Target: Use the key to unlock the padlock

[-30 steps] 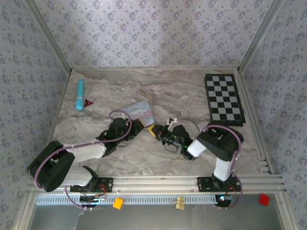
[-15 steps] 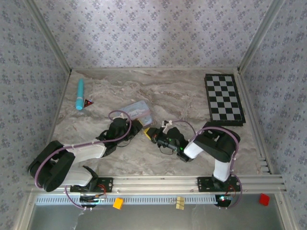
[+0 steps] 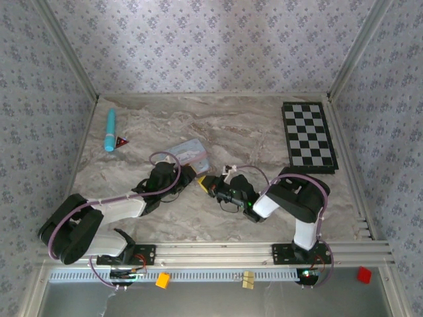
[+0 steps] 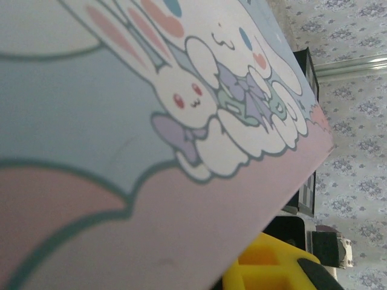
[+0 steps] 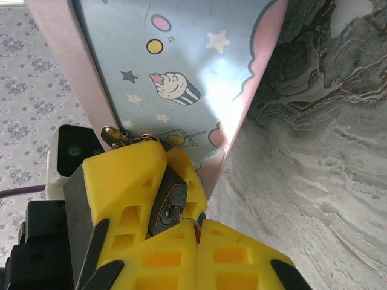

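My right gripper is rolled far over with the key in the padlock's keyhole, so next I open, roll back and retake the key's head (image 5: 192, 222) before turning further.
The padlock (image 5: 171, 204) is a small dark block with its keyhole facing the right wrist camera. My left gripper (image 5: 163, 162) is shut on it, one yellow finger on each side, right against the light-blue cartoon tin (image 5: 181, 60). A brass clasp (image 5: 116, 136) shows at the tin's edge just above those fingers. My right gripper (image 5: 198, 232) is shut on the key (image 5: 183, 215), whose tip sits in the keyhole. From above, the left gripper (image 3: 193, 177) and the right gripper (image 3: 211, 183) meet tip to tip below the tin (image 3: 188, 150). The left wrist view has the tin's lid (image 4: 121, 121) very close.
A black-and-white chessboard (image 3: 308, 135) lies at the back right. A blue tube (image 3: 110, 129) and a small red triangle (image 3: 121, 141) lie at the back left. Patterned walls close the table on three sides, with a metal rail (image 3: 218, 251) along the front.
My right gripper has slid left with the key until it meets the left gripper's fingers at the padlock. The left arm and the tin have barely moved.
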You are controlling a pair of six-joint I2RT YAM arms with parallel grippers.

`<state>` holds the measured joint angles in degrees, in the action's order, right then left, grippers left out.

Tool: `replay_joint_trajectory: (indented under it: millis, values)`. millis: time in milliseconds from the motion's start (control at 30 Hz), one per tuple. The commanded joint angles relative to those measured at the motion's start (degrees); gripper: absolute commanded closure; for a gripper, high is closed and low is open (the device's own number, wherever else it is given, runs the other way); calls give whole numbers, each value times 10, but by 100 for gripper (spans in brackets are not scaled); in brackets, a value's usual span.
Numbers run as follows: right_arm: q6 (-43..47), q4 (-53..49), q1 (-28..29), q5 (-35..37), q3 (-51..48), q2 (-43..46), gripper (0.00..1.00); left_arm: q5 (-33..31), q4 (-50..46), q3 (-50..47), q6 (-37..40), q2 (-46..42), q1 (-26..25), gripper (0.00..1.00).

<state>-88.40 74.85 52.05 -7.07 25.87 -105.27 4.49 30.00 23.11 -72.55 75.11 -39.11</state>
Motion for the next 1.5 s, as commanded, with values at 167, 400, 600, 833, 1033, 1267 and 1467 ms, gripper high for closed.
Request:
replay_joint_trajectory:
  millis: [167,400,600,833,1033,1267,1467]
  values:
    - [27,33,-17,-42,32,26,100,51,34,45,10,12,-53,100]
    - [45,22,-36,-42,9,45,100,45,41,42,6,28,-59,100]
    - [83,4,-44,-88,12,47,97,31,-20,54,19,13,-45,100]
    - [170,-37,-97,-171,-33,73,59,26,-77,58,25,1,-10,100]
    - [380,-381,-83,-108,-18,238,46,34,-112,56,24,-14,19,100]
    - [733,-604,87,229,31,384,44,36,-182,70,21,-27,34,100]
    - [944,-402,157,294,-37,333,46,54,-187,70,6,-22,42,100]
